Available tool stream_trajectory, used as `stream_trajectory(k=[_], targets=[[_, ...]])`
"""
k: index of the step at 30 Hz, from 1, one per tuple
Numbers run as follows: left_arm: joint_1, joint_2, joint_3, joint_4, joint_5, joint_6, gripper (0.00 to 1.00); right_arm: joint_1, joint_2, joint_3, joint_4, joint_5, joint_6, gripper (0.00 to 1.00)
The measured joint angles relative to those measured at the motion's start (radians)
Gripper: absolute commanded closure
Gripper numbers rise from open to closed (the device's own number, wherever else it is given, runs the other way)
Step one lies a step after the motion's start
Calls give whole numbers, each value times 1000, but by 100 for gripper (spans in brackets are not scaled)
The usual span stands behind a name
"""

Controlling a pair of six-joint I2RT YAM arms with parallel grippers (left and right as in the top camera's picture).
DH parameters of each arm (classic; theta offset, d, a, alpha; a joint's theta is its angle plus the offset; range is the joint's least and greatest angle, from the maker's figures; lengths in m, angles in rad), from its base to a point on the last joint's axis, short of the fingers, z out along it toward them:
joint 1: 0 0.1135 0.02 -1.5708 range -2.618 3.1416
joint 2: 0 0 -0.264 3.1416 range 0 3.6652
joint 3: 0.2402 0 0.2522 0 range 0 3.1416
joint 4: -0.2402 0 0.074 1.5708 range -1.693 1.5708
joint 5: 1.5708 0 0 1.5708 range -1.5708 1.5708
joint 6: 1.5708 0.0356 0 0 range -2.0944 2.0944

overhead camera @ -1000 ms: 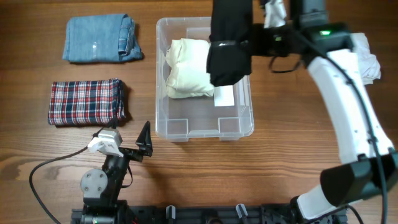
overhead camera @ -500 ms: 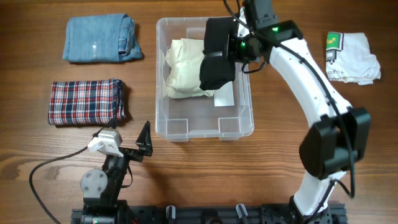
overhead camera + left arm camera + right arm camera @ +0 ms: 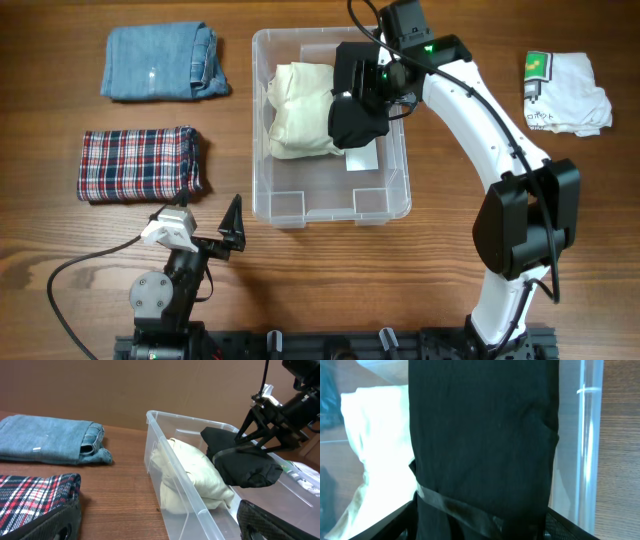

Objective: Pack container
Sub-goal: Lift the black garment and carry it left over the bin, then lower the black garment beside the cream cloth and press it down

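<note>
The black garment slants against the cream garment with the robot's right gripper open around its middle, so that gripper should move off it, bring its fingers closer together and press the black garment (image 3: 351,52) down into place.
The container (image 3: 260,120) is a clear plastic bin at the table's middle. A folded cream garment (image 3: 298,110) lies in its left half. A folded black garment (image 3: 356,108) sits in the right half, against the cream one. My right gripper (image 3: 372,85) reaches down into the container over the black garment. Its jaws stand spread, and the black garment (image 3: 485,435) lies between the fingers. The left wrist view shows the same spread fingers (image 3: 252,417) above the black bundle (image 3: 245,466). My left gripper (image 3: 205,235) rests open near the front edge, with nothing in it.
Folded blue jeans (image 3: 160,62) lie at the back left, and a folded red plaid shirt (image 3: 138,165) sits in front of them. A white printed T-shirt (image 3: 565,92) lies at the right. A white label (image 3: 362,158) lies on the container's floor.
My right arm has swung in and lowered the black garment into the container beside the cream one. Its jaws have spread apart. The left arm has not moved.
</note>
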Motion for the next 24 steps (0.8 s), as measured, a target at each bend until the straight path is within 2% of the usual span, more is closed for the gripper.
stream_trajectory(k=[12,14,17,19,24], targets=[[0,0,0,0,0,0,0,11,0,172,-114,95,-50,25],[0,0,0,0,0,0,0,37,0,188,-114,112,-53,44],[0,0,0,0,0,0,0,72,0,188,-121,145,-58,63],[0,0,0,0,0,0,0,94,0,188,-126,163,-67,69],[0,0,0,0,0,0,0,134,11,188,-178,221,-42,70]])
